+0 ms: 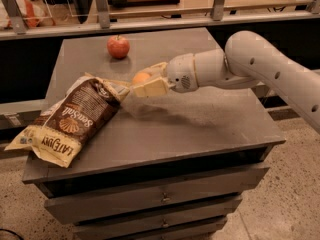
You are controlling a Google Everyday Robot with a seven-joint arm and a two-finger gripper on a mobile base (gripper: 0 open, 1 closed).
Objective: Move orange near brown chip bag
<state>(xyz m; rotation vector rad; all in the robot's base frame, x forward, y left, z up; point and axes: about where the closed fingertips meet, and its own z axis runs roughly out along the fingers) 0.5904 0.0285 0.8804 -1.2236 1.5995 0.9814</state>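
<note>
My gripper needs to let go of the orange on the grey cabinet top (pixel 123 108), where it will rest against the upper end of the brown chip bag.
The brown chip bag (pixel 70 121) lies flat on the left of the grey cabinet top (pixel 200 129), dark brown in the middle with cream-yellow ends. My gripper (pixel 145 82) reaches in from the right and is shut on the orange (pixel 141 77), a small yellow-orange fruit held between the cream fingers (pixel 150 88). The orange hangs a little above the top, just right of the bag's upper end. Part of the orange is hidden by the fingers.
A red apple (pixel 118 47) stands at the back of the top, behind the gripper. A railing with posts (pixel 102 6) runs behind the cabinet. Drawers (pixel 160 196) sit below the front edge.
</note>
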